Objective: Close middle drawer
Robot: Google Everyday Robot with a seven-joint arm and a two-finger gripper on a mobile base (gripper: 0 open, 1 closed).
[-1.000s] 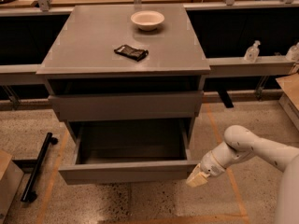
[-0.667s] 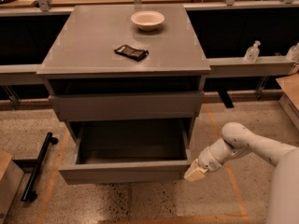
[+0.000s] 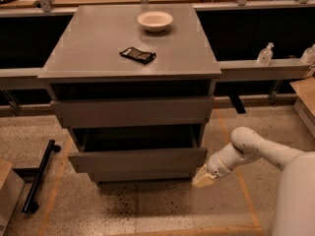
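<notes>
I expect the middle drawer, which stands partly open now, to rest shut in the dark gap (image 3: 136,149) under the top drawer once I let go of it with my gripper.
The grey cabinet (image 3: 133,53) has three flat drawer fronts. The middle drawer (image 3: 138,160) stands partly open, its front a short way out from the cabinet, with a dark gap above it. The top drawer front (image 3: 133,112) also sits a little forward of the cabinet body, and the bottom front (image 3: 140,175) is low beneath the middle one. My gripper (image 3: 203,177), cream-tipped on a white arm coming from the lower right, is at the right end of the middle drawer's front, touching or almost touching it.
On the cabinet top lie a white bowl (image 3: 155,20) and a dark snack packet (image 3: 138,55). A black bar (image 3: 39,176) lies on the floor at the left. Two bottles (image 3: 265,54) stand on the shelf at the right.
The middle drawer has slid well back into the cabinet. My gripper has moved left and inward along with its front.
</notes>
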